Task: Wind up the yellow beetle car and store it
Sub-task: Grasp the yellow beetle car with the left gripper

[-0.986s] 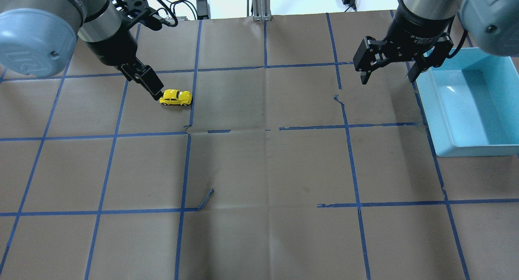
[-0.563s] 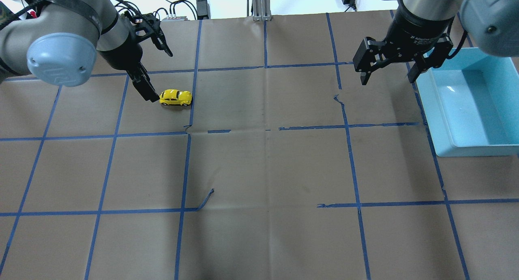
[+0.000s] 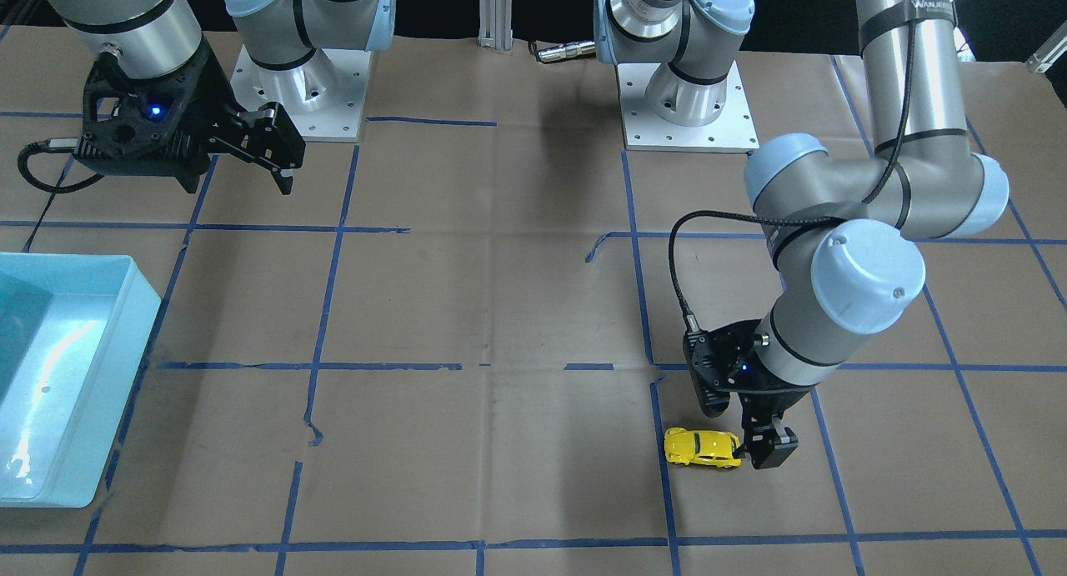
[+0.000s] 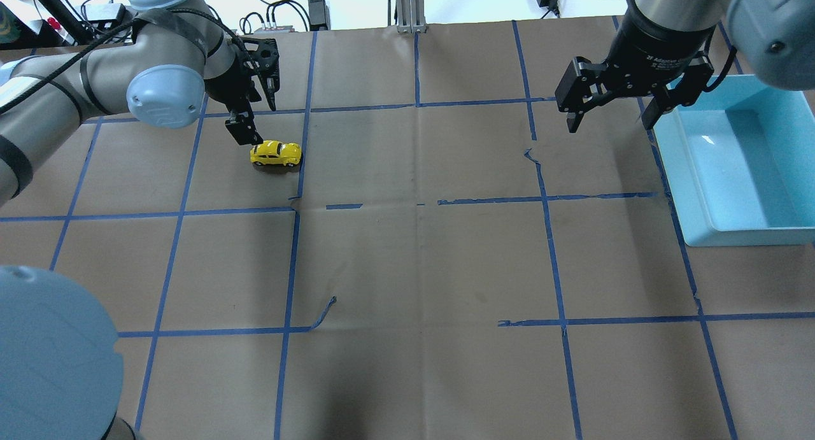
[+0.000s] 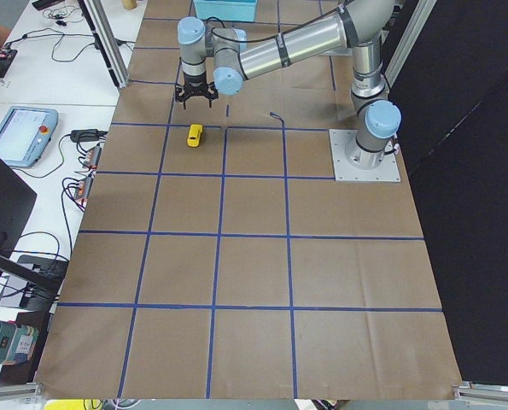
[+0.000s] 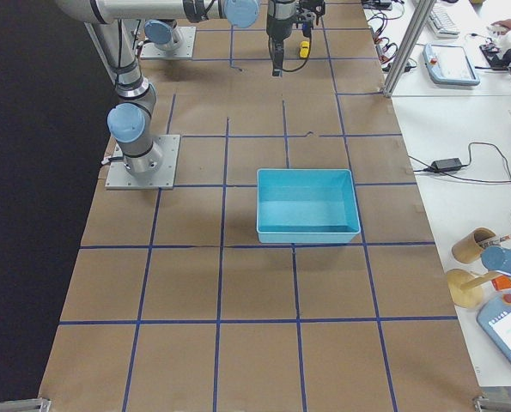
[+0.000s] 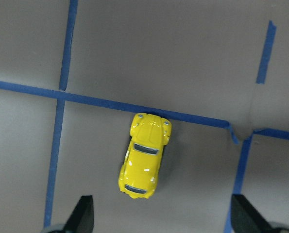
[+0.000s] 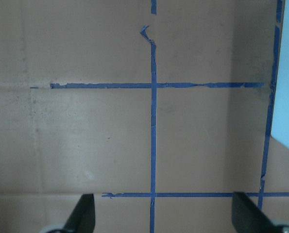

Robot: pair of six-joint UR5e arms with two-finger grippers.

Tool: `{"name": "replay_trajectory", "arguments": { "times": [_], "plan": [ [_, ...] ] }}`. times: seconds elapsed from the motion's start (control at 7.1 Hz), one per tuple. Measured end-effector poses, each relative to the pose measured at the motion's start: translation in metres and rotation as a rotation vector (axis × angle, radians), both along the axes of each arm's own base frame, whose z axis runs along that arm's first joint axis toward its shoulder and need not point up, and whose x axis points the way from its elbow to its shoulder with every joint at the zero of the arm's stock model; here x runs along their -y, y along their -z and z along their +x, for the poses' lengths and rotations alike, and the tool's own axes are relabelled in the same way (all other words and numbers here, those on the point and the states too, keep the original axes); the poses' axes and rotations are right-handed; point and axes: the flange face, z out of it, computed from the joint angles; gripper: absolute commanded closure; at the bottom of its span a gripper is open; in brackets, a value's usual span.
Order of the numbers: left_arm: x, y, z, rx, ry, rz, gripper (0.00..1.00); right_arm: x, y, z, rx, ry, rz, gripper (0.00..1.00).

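Note:
My left gripper needs to close across the cabin (image 3: 709,443) (image 7: 142,164) of the yellow beetle car. One finger will be on each side, just behind the windshield.
The yellow beetle car (image 4: 276,153) stands on the brown paper table, also seen in the front view (image 3: 702,448) and the left side view (image 5: 194,135). My left gripper (image 4: 258,116) is open and empty, low over the table just behind the car's left end. In the left wrist view the car (image 7: 144,160) lies just ahead of the gap between the two open fingertips (image 7: 84,213), touching neither. My right gripper (image 4: 610,120) is open and empty, raised beside the blue bin (image 4: 673,172).
The light blue bin is empty and sits at the picture's right edge, also seen in the front view (image 3: 125,326) and the right side view (image 6: 307,232). Blue tape lines (image 4: 296,172) grid the paper, with some loose torn ends (image 4: 323,314).
My left arm has swung round and its wrist has turned, so the open gripper now stands over the car's left end. The car and the right arm have not moved.

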Motion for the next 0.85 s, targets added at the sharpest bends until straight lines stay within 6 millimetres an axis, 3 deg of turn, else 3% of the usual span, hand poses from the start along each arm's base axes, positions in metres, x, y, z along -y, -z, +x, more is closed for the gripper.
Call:
{"name": "replay_trajectory", "arguments": {
  "times": [0.42, 0.7, 0.85],
  "plan": [
    [0.015, 0.057, -0.001, 0.005, 0.065, 0.059, 0.00, 0.001, -0.001, 0.000, 0.003, 0.001, -0.003, 0.00],
    [0.013, 0.073, -0.001, 0.007, 0.065, 0.085, 0.02, 0.003, 0.001, 0.000, 0.002, 0.002, 0.001, 0.00],
    [0.013, 0.077, 0.000, 0.007, 0.065, 0.091, 0.11, 0.002, 0.002, 0.000, 0.003, 0.002, 0.004, 0.00]
  ]
}}
